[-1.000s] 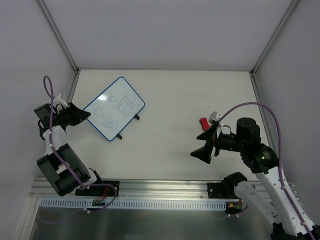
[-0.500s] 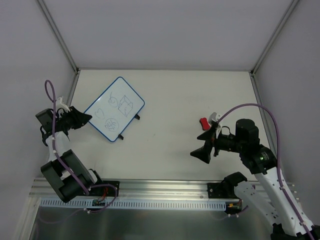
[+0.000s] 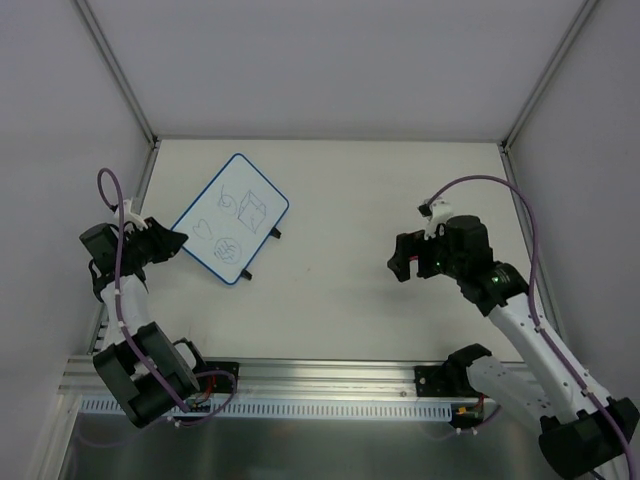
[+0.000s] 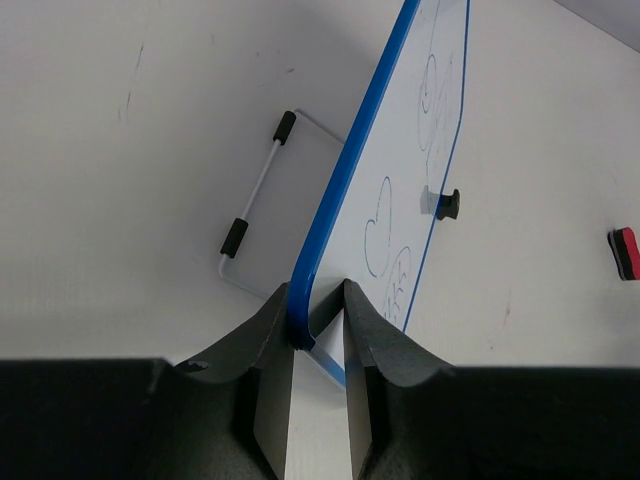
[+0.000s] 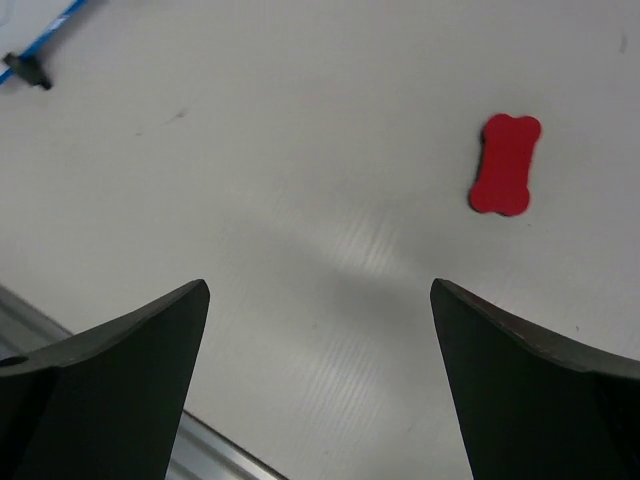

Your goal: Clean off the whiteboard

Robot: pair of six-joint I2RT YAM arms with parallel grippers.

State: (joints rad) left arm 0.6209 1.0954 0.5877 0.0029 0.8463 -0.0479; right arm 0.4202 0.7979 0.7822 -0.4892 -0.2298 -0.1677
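My right gripper will next move to the red bone-shaped eraser's narrow middle (image 3: 414,259) (image 5: 505,166) and close there, so that it can wipe the whiteboard.
The whiteboard (image 3: 232,215), white with a thin blue rim and blue doodles, sits at the left of the table. My left gripper (image 3: 172,240) is shut on its near left corner. In the left wrist view the blue rim runs between my fingertips (image 4: 318,300) and the whiteboard (image 4: 412,150) tilts up away from them. My right gripper (image 3: 402,262) hangs open over the right half of the table with nothing between its fingers (image 5: 320,290). The red bone-shaped eraser (image 5: 506,163) lies flat ahead and to its right, clear of the fingers; the top view hides it.
The wire stand (image 4: 255,190) with black feet shows behind the board. The eraser (image 4: 626,252) also shows at the far right of the left wrist view. An aluminium rail (image 3: 300,375) runs along the near edge. White walls close in the table on three sides.
The right arm has come down and swung its open gripper toward the eraser. The left gripper has shifted slightly nearer, still holding the board's corner.
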